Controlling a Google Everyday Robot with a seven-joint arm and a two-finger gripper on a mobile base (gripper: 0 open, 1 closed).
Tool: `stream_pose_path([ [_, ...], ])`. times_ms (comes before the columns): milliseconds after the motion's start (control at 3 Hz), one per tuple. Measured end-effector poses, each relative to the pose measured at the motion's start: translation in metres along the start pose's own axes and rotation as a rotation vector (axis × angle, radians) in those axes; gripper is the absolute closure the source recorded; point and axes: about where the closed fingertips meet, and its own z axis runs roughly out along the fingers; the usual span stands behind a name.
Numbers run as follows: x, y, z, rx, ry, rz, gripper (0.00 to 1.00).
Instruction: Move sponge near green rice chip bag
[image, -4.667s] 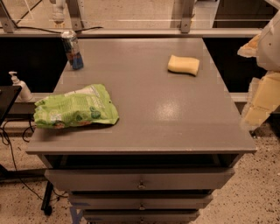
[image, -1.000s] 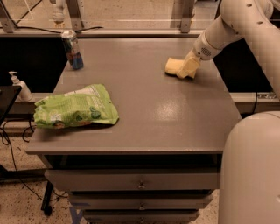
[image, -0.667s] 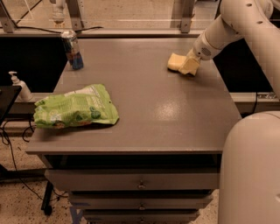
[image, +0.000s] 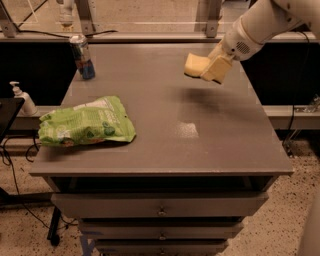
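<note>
Next, my gripper lets go of the sponge on the table, against the green rice chip bag's end (image: 140, 136) that faces the middle of the table. The sponge still hangs above the table's far part.
The pale yellow sponge (image: 194, 65) hangs in the air above the far right part of the grey table (image: 210, 135), with its shadow on the tabletop below. My gripper (image: 210, 69) is shut on the sponge's right side, coming in from the upper right on a white arm. The green rice chip bag (image: 86, 128) lies flat near the table's front left corner, well to the left of the sponge.
A blue-and-silver drink can (image: 82, 56) stands at the table's far left corner. A soap pump bottle (image: 22, 100) stands off the table to the left. Drawers (image: 160, 210) sit under the tabletop.
The gripper has closed on the sponge and lifted it off the table, shifting it slightly left. The chip bag and can have not moved.
</note>
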Motion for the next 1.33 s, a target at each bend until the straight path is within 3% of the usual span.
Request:
stream_pose_path([
  [333, -0.021, 0.059, -0.013, -0.068, -0.018, -0.05, 1.0],
  [667, -0.038, 0.119, -0.003, -0.143, -0.014, -0.099, 1.0],
  [1333, -0.073, 0.211, 0.023, -0.27, -0.038, -0.186, 1.0],
])
